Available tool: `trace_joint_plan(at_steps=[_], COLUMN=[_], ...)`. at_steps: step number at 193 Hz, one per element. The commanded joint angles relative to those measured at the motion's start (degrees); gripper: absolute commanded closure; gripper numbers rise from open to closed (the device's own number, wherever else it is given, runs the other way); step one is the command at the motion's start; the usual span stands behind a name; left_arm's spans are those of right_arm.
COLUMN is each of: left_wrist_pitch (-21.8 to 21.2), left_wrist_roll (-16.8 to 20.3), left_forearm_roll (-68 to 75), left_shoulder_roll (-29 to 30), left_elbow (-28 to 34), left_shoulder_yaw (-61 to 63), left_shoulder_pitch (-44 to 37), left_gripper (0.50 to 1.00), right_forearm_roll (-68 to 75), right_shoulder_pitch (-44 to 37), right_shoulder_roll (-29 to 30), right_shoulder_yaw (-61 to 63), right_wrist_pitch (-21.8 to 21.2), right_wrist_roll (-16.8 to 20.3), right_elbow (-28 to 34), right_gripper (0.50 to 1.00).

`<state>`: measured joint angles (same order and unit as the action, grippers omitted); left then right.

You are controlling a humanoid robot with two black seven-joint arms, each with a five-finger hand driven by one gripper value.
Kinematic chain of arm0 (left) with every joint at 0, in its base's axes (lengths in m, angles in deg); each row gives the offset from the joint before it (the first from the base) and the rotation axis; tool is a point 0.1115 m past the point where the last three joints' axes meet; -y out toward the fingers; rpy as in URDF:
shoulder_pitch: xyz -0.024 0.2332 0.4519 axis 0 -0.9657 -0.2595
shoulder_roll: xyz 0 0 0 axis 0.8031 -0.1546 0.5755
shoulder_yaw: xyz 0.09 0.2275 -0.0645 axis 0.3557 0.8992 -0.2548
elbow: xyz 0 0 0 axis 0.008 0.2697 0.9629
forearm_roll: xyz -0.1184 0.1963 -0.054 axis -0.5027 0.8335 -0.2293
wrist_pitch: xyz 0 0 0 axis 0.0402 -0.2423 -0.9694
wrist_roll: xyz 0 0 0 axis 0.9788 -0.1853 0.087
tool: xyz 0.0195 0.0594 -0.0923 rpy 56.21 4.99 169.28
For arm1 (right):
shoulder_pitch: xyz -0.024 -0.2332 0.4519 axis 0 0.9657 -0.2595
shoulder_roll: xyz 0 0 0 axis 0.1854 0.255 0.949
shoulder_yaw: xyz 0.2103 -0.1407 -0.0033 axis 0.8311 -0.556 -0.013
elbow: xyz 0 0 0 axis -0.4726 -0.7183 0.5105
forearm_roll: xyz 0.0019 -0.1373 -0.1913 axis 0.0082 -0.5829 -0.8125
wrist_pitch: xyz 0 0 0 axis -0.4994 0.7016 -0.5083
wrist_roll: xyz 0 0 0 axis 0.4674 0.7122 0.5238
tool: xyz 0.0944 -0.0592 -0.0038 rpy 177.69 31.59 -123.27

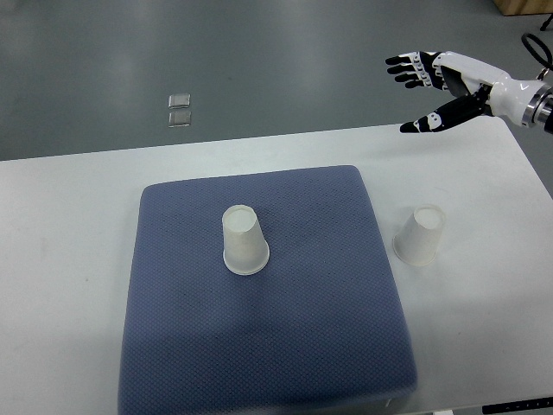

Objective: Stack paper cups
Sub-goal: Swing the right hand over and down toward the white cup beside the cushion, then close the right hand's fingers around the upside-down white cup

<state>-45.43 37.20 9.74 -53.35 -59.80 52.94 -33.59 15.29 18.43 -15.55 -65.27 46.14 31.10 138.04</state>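
I will close my right gripper around the upper part (424, 226) of the upside-down white paper cup on the table beside the blue-grey mat.
Two white paper cups stand upside down. One cup (244, 241) sits near the middle of the blue-grey mat (268, 346). The other cup (421, 234) rests on the white table just right of the mat. My right hand (417, 93) hangs in the air at the upper right, well above and behind the right cup, with its fingers spread and nothing in them. The left arm does not show.
The white table (69, 259) carries the mat and ends at a far edge running across the upper part of the picture. Beyond it lies grey floor with a small clear plastic piece (180, 111). A brown box corner (523, 5) shows at top right.
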Motion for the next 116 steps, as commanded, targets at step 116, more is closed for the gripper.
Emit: trace_joint_plan(at_steps=[116], left_wrist_pitch=[0.0], left_wrist_roll=[0.0], left_forearm_roll=[0.0], left_shoulder_roll=[0.0], left_elbow=[0.0], left_shoulder_yaw=[0.0], left_shoulder_pitch=[0.0], left_gripper=[0.5], right_forearm_roll=[-47.1], right_shoulder_pitch=[-2.9], right_shoulder_roll=[0.7], right_shoulder_yaw=[-12.5], right_wrist_pitch=[-6.2], right_wrist_roll=[0.0], right_elbow=[5.9], right_gripper=[0.589])
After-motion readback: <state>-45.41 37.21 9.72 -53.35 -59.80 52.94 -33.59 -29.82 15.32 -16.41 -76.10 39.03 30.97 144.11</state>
